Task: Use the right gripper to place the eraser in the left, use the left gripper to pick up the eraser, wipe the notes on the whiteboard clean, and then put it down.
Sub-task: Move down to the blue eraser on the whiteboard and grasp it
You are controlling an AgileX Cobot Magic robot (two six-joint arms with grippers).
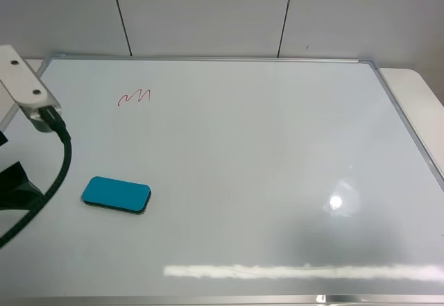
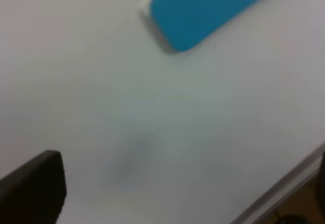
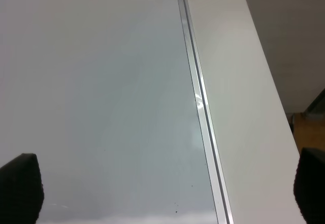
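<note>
Next, my left gripper needs to move to the teal-blue eraser. Then it should close on its long sides, around the eraser's middle [image 1: 116,194].
The teal-blue eraser [image 1: 116,195] lies flat on the whiteboard [image 1: 263,181], near its left front part. The red notes [image 1: 134,98] are a small zigzag at the board's far left. The left arm [image 1: 28,87] with its black cable comes in at the left edge, apart from the eraser. In the blurred left wrist view the eraser [image 2: 213,8] lies ahead of the left gripper [image 2: 177,193], which is open and empty with its fingertips [image 2: 30,188] wide apart. The right gripper [image 3: 165,188] is open and empty over the board's right edge, and is out of the exterior view.
The board's silver frame [image 3: 200,102] runs beside a strip of white table [image 3: 238,107], with the table's edge and floor beyond. A grey-white panelled wall [image 1: 208,7] stands behind the board. A glare strip [image 1: 298,271] lies along the board's front.
</note>
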